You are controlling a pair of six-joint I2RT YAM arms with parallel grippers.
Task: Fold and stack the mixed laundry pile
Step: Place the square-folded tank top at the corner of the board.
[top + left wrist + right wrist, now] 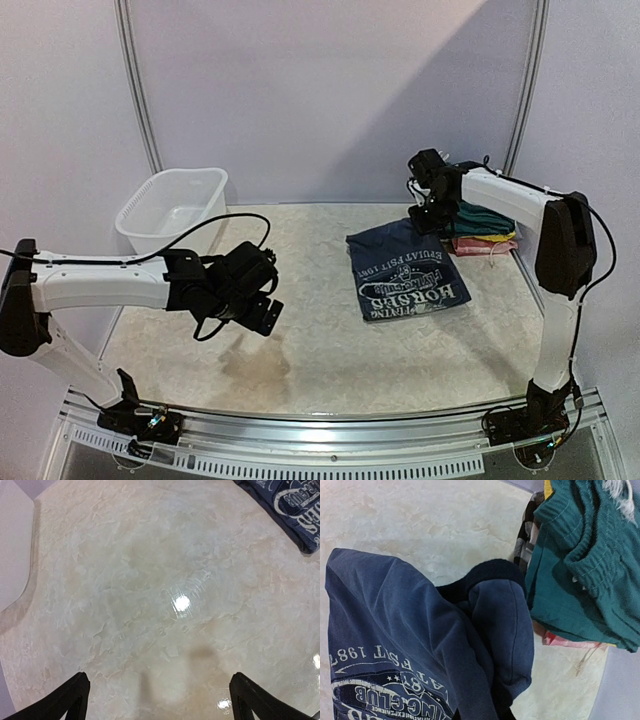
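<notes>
My right gripper has the navy T-shirt. I should put it down on top of the dark teal shorts [468, 193] [587, 565].
The navy T-shirt [410, 270] with white "HORSES" print lies folded on the table, right of centre. Its far right corner is lifted and bunched [505, 630] where my right gripper [432, 215] is shut on it; the cloth hides the fingers in the right wrist view. Right beside that corner lies a small stack topped by dark teal shorts [580, 570] with a white drawstring, also seen in the top view [482, 220]. My left gripper [160, 700] hovers open over bare table at the left, holding nothing. The T-shirt's edge [295, 505] shows far off in its view.
A white plastic tub [172, 205] stands at the back left, its wall [12, 545] beside my left arm. Pink cloth [565, 641] and checkered cloth [527, 525] lie under the shorts. The enclosure's right wall [560, 120] rises close behind the stack.
</notes>
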